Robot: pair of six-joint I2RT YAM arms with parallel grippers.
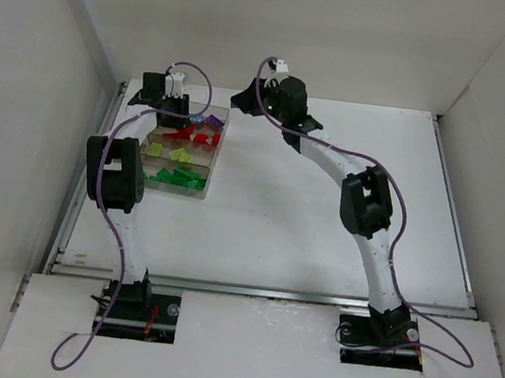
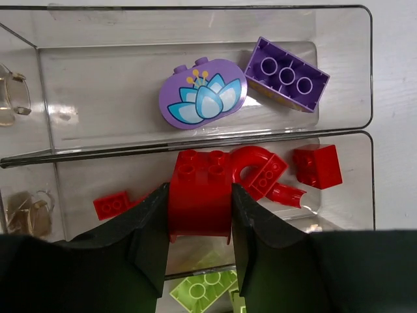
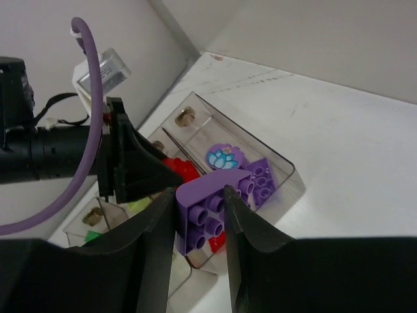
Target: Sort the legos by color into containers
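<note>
The purple rounded brick, now hovering above the tray, will be let go by my right gripper between the lotus-printed purple oval and the purple brick (image 1: pixel 207 121) (image 3: pixel 240 177).
The clear tray (image 1: pixel 212 177) lies at the table's far left, its compartments holding purple (image 1: pixel 215 121), red (image 1: pixel 195 134), lime (image 1: pixel 181 154) and green legos (image 1: pixel 179 178). My left gripper (image 2: pixel 199 192) is shut on a red lego (image 2: pixel 199 179) over the red compartment, where a red arch (image 2: pixel 260 171) and a red block (image 2: pixel 317 165) lie. A lotus-printed purple oval (image 2: pixel 202 101) and a purple brick (image 2: pixel 287 73) sit in the far compartment. My right gripper (image 3: pixel 199 191) is shut on a purple lego (image 3: pixel 207 208), hovering by the tray's far right corner (image 3: pixel 287 176).
Small clear, brownish plastic knobs sit at the left ends of the compartments. The left arm's gripper (image 3: pixel 140 171) and its purple cable (image 3: pixel 91 78) hang close beside my right gripper. White enclosure walls (image 1: pixel 27 81) stand around the table.
</note>
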